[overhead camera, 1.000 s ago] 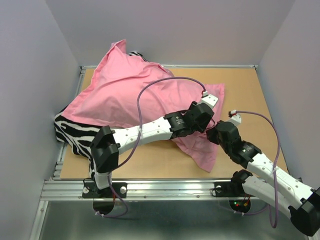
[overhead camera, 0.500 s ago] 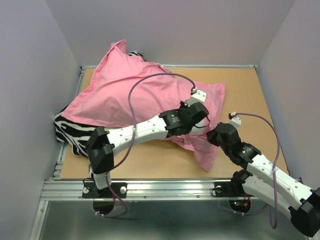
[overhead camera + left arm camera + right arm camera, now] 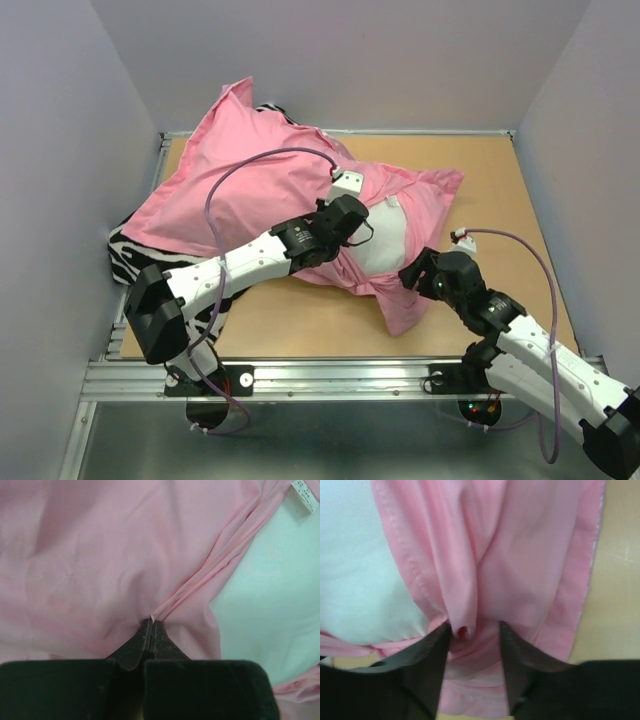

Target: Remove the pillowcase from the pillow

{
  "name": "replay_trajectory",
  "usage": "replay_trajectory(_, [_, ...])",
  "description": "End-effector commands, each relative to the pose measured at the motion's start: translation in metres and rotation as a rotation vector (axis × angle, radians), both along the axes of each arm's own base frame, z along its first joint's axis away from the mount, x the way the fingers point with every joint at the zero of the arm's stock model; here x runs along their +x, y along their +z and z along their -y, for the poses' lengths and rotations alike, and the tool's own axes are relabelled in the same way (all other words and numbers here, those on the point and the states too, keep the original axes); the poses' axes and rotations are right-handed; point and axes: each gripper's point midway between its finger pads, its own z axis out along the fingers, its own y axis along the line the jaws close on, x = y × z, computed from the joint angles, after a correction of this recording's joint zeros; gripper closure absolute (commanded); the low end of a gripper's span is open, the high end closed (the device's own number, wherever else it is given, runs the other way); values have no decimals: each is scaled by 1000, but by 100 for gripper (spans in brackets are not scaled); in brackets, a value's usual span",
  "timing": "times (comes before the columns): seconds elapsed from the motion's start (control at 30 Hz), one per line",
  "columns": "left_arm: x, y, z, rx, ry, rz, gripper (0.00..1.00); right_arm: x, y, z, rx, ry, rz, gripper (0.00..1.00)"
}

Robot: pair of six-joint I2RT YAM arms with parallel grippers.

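Observation:
Next, my right gripper pinches that fold [image 3: 463,625] of the pillowcase beside the white pillow firmly, as it sits loose in the open fingers, before my left gripper pulls away.
The pink pillowcase [image 3: 230,190] lies across the table's left and middle, with its mouth pulled open. The white pillow [image 3: 385,238] shows through that opening. My left gripper [image 3: 352,232] is shut on a fold of the pillowcase's edge [image 3: 175,597], its tips [image 3: 151,622] pinched together beside the bare pillow [image 3: 270,595] and its tag [image 3: 304,495]. My right gripper [image 3: 415,272] stands open at the pillowcase's near end. Bunched pink fabric [image 3: 520,555] sits loose between its fingers [image 3: 442,632], around the gripper's middle [image 3: 475,626]. White pillow [image 3: 355,570] shows to their left.
A zebra-striped pillow [image 3: 140,262] lies under the pink case at the left wall. Grey walls close in the wooden table [image 3: 500,200] on three sides. A metal rail [image 3: 330,375] runs along the near edge. Bare wood [image 3: 620,580] lies right of the fabric.
My left gripper shut on the pillowcase and drew it left and back, baring the white pillow. My right gripper opened, letting go of the fabric, and shifted slightly toward the near edge.

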Motion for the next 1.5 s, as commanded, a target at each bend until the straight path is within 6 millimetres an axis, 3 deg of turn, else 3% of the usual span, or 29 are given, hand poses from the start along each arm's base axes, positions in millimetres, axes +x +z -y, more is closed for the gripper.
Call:
replay_trajectory(0.0, [-16, -8, 7, -84, -42, -29, 100, -6, 48, -20, 76, 136, 90, 27])
replay_trajectory(0.07, [-22, -17, 11, -107, -61, -45, 100, -9, 55, -29, 91, 185, 81, 16])
replay_trajectory(0.13, [-23, -21, 13, -109, -64, -49, 100, -11, 49, -34, 94, 205, 49, 13])
replay_trajectory(0.33, [-22, -18, 23, -143, -82, -42, 100, -11, 3, -22, 77, 83, -69, 9])
replay_trajectory(0.43, [-19, -17, 25, -138, -77, -34, 100, -23, -19, -16, 91, 53, -120, 29])
replay_trajectory(0.5, [-17, -16, 26, -137, -74, -29, 100, -33, -32, -13, 124, 24, -167, 60])
replay_trajectory(0.53, [-16, -18, 26, -134, -71, -32, 100, -40, -41, -11, 155, 3, -191, 81])
replay_trajectory(0.57, [-15, -17, 27, -135, -70, -30, 100, -46, -49, -8, 161, -10, -216, 90])
replay_trajectory(0.63, [-14, -16, 27, -139, -67, -29, 100, -54, -60, -6, 188, -32, -243, 98])
replay_trajectory(0.73, [-13, -7, 30, -160, -76, -21, 100, -57, -80, 6, 207, -115, -242, 99])
replay_trajectory(0.87, [-21, 11, 47, -165, -154, -7, 100, -40, -70, 3, 265, -120, -121, 100])
replay_trajectory(0.9, [-22, 22, 53, -178, -172, 7, 98, -36, -65, -1, 277, -103, -95, 100])
replay_trajectory(0.97, [-29, 24, 63, -158, -213, 1, 93, -29, -55, -5, 277, -64, -34, 99])
replay_trajectory(1.07, [-31, 36, 77, -150, -245, 10, 70, -19, -37, -11, 291, -29, 57, 99])
replay_trajectory(1.1, [-34, 35, 77, -131, -248, 6, 56, -17, -35, -9, 278, -27, 75, 99])
replay_trajectory(1.13, [-34, 45, 81, -138, -252, 19, 49, -17, -34, -8, 268, -26, 81, 99])
replay_trajectory(1.2, [-36, 48, 83, -103, -256, 28, 39, -15, -30, -9, 259, -15, 96, 99])
replay_trajectory(1.33, [-63, 78, 105, -96, -330, 65, 35, -14, -26, -9, 257, -10, 101, 99])
replay_trajectory(1.47, [-92, 72, 134, -86, -421, 37, 34, -14, -26, -10, 254, -12, 93, 100])
